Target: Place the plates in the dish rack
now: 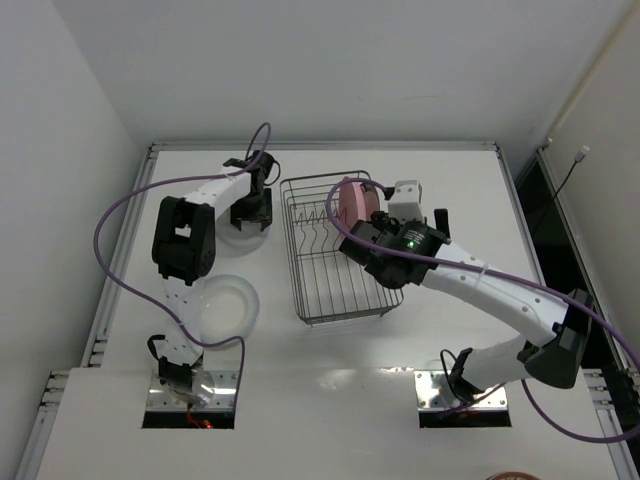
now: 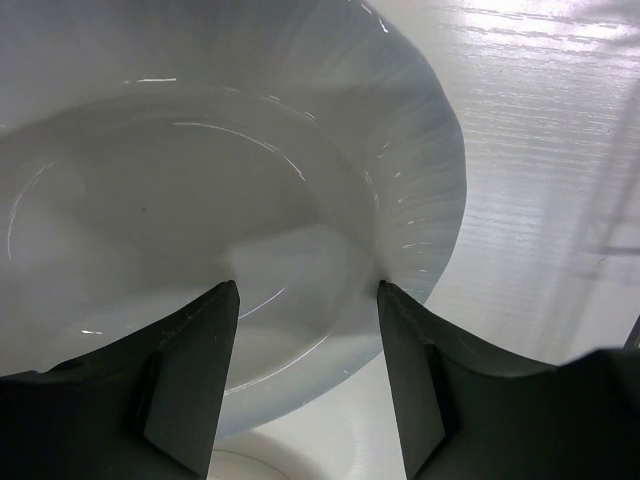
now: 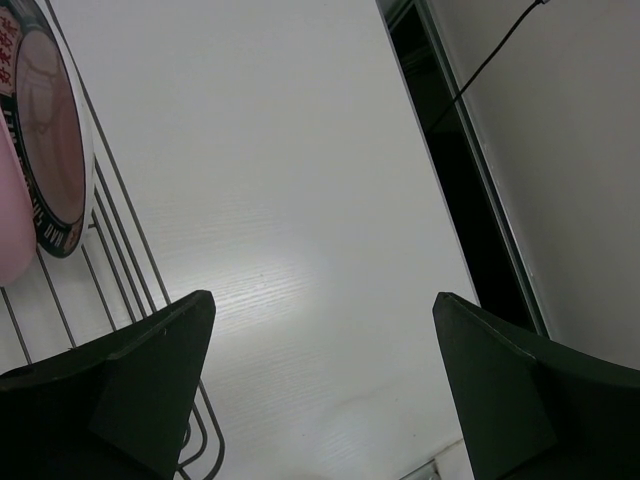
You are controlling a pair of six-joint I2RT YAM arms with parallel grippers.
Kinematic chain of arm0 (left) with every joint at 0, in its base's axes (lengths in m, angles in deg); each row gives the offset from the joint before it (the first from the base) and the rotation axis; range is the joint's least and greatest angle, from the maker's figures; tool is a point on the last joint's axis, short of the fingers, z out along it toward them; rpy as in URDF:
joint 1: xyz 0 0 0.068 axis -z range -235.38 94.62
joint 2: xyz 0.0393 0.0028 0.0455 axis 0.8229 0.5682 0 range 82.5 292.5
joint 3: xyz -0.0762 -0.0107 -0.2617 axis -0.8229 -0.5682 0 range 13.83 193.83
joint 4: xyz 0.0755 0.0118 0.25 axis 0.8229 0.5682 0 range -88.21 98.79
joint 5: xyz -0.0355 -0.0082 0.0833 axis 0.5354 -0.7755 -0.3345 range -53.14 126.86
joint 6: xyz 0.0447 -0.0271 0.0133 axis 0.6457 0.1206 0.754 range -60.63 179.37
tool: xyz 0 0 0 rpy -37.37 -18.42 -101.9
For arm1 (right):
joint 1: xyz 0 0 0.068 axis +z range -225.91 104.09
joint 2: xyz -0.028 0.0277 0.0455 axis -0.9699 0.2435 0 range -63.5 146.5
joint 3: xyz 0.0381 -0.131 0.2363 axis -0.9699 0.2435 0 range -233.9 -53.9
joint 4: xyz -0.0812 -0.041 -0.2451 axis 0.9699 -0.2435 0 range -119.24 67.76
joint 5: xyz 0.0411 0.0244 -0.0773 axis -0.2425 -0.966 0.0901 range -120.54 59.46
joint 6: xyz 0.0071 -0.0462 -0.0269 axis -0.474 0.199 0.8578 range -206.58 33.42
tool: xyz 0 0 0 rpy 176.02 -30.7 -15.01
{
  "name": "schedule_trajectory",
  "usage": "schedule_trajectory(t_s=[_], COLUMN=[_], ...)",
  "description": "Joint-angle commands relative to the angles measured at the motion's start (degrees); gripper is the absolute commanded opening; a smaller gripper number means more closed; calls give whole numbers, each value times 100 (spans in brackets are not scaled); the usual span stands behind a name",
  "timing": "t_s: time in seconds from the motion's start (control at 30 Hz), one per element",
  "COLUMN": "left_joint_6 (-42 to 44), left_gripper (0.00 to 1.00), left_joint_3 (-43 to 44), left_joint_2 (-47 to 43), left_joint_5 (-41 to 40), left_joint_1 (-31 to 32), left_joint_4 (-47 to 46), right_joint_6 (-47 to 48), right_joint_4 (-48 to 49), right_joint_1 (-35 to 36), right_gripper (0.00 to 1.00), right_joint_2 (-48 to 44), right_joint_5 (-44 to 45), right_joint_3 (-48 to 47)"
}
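The rim of the far translucent plate [image 1: 266,236] [image 2: 405,305], on the side facing the dish rack, is the next spot for my left gripper to close on.
My left gripper [image 1: 250,212] is open at the far left of the table, low over a translucent whitish plate [image 1: 243,236]. In the left wrist view the plate [image 2: 200,190] fills the frame and its rim runs between the two spread fingers [image 2: 190,370]. A second translucent plate [image 1: 225,305] lies nearer the left arm's base. The grey wire dish rack [image 1: 335,290] stands mid-table. The pink plate [image 1: 352,200] stands upright at its far end, and the patterned-rim plate [image 3: 48,130] stands against it [image 3: 12,225]. My right gripper [image 1: 392,206] is open and empty beside the rack's far right side.
The right wrist view shows rack wires [image 3: 120,250] at left, bare white table, and the table's right edge with a dark gap [image 3: 450,170] and a wall. A raised rim borders the table's far side [image 1: 320,146]. The left arm's purple cable [image 1: 110,215] loops over the left side.
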Motion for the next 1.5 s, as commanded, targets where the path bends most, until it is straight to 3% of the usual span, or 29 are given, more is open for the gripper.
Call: schedule_trajectory(t_s=[0.0, 0.5, 0.9, 1.23, 1.47], left_joint_6=[102, 50, -3, 401, 586], left_gripper=[55, 55, 55, 55, 55], left_joint_3=[133, 239, 239, -87, -34], left_joint_2=[36, -332, -446, -1106, -764], left_joint_5=[-184, -816, -870, 483, 1098], left_joint_1=[-6, -6, -6, -6, -6], left_joint_4=[102, 208, 208, -442, -329], right_joint_6=[-14, 100, 100, 100, 100], right_joint_4=[59, 85, 85, 85, 85], right_joint_1=[-11, 50, 156, 208, 208], right_gripper=[89, 89, 89, 89, 89], right_joint_2=[-40, 65, 171, 276, 399], right_joint_5=[20, -32, -85, -85, -138], right_joint_3=[-122, -369, -369, -422, -474])
